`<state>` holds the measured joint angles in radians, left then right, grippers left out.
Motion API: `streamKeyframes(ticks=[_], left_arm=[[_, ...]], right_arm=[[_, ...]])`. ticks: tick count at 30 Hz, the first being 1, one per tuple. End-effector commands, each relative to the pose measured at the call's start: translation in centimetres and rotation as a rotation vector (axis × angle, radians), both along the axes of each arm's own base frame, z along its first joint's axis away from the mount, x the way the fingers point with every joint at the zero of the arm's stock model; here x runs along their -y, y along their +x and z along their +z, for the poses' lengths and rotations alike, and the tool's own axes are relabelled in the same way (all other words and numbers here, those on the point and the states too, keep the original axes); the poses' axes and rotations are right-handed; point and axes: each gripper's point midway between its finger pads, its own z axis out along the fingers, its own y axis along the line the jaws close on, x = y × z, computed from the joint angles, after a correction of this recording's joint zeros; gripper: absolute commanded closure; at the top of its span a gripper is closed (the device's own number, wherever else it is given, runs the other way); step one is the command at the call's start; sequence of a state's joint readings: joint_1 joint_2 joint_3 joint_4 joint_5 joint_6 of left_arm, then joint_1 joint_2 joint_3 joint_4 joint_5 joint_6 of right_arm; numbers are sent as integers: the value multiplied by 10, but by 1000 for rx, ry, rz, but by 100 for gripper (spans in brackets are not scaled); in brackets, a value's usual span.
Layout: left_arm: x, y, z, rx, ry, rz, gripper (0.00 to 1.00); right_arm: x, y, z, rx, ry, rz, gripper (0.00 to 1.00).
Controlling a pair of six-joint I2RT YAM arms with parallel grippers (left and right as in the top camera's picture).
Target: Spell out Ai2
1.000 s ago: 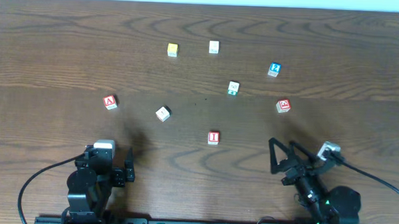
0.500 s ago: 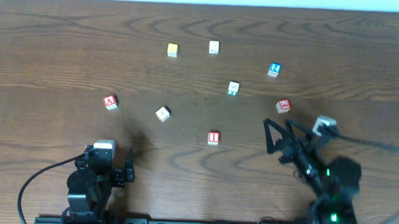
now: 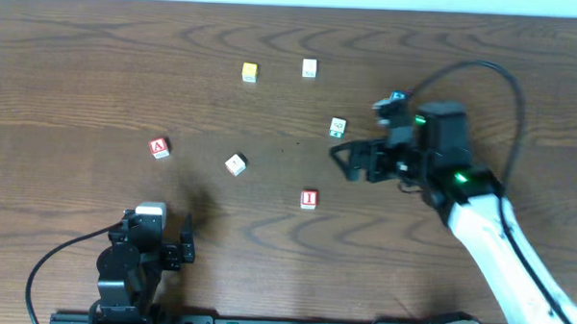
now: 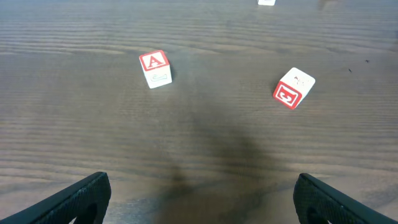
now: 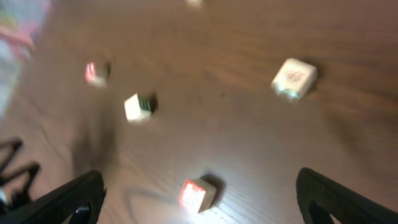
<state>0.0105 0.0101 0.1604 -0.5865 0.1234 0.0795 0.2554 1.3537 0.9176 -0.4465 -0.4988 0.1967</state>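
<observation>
The robot's right gripper will next go to the I cube in the middle front and close on that cube's opposite sides point(image 3: 309, 199) point(image 5: 197, 196).
The A cube point(image 3: 159, 148) lies at the left and also shows in the left wrist view point(image 4: 154, 67). The I cube point(image 3: 309, 198) lies in the middle front. In the blurred right wrist view it appears as a red-faced cube point(image 5: 198, 193) between the fingers and ahead of them. The 2 cube point(image 3: 398, 96) peeks out behind my right arm. My right gripper point(image 3: 344, 161) is open and empty above the table, up and to the right of the I cube. My left gripper point(image 3: 186, 238) is open and empty at the front left.
A white cube with teal marks point(image 3: 338, 128) sits just above my right gripper. A pale cube point(image 3: 235, 164) with a red-marked side point(image 4: 292, 88) lies right of the A cube. A yellow cube point(image 3: 249, 72) and a white cube point(image 3: 309, 68) lie at the back.
My right arm has swung from the front right up and leftward over the table and now covers the red-marked cube on the right. The left arm and the cubes have not moved.
</observation>
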Motion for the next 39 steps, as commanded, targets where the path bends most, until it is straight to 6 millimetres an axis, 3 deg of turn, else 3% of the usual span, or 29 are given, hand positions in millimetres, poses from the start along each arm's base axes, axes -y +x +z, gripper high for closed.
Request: streamKeyframes(ticks=[1,4,8,11,21,27,29,33,39], left_arm=[[-1,0,-2,0,10,-3,5],[-1,0,-2,0,9,-3,5],[-1,0,-2,0,9,-3,5],[-1,0,-2,0,10,-3,5],[-1,0,-2,0,10,-3,5],[-1,0,-2,0,9,-3,5],[-1,0,-2,0,9,-3,5],[-1,0,-2,0,10,-3,5],[-1,0,-2,0,9,-3,5]], right_arm=[[-16,0,-8,31,-154,69,3],[-34,-18,-24,-10,-235,120,5],[-40,-30,-50,-59,-372,82,5],[-45,-35,-66,-106,-402,45,5],[-57,-42,-131,-309,-422,-94,20],[-61,-43,-142,-349,-407,-150,30],[-64,-43,-141,-349,-396,-160,41],[-67,-42,-140,-350,-382,-175,52],[-68,-43,-140,-356,-375,-187,60]])
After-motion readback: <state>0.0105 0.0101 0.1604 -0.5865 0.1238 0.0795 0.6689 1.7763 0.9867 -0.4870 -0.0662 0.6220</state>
